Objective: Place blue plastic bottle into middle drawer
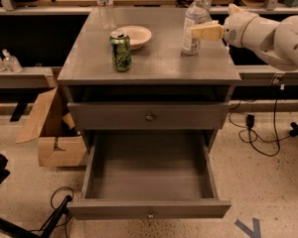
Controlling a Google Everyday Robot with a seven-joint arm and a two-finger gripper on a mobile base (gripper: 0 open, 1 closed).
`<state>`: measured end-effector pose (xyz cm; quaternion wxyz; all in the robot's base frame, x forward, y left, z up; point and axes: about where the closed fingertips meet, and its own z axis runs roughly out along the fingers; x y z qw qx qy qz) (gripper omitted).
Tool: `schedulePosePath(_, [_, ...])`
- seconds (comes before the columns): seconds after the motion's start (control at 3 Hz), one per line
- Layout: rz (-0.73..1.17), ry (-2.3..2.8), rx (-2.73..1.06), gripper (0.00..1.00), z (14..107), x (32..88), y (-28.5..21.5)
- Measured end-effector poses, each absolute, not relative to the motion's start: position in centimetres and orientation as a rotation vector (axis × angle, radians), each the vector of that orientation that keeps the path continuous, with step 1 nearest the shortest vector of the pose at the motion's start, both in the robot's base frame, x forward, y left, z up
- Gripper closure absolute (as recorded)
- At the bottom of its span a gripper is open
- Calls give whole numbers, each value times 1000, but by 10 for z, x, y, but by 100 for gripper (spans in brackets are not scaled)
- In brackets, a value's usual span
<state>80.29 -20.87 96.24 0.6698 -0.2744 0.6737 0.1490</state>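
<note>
My gripper will next move over to the plastic bottle with the pale label and close on its upper part (pixel 196 13), just below the white cap of the bottle.
The plastic bottle (pixel 193 24), clear with a white cap and pale label, stands upright at the right of the grey cabinet top (pixel 154 58), about midway front to back. My gripper (pixel 201 32) reaches in from the right on a white arm; its cream fingers overlap the bottle's right side at label height. The middle drawer (pixel 149 182), the lowest one, is pulled fully out and empty, with a small knob on its front. The similar drawer above it (pixel 149 116) is closed.
A green can (pixel 121 51) and a shallow cream bowl (pixel 134 35) stand on the cabinet top. A slimmer clear bottle (pixel 105 4) stands at the back left. A cardboard box (pixel 52 133) sits left of the cabinet. Cables lie on the floor at right and lower left.
</note>
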Motion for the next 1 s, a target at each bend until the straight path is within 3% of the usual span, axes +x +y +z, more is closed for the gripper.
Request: schedulePosePath(1.0, [428, 1582, -469, 0, 927, 865, -196])
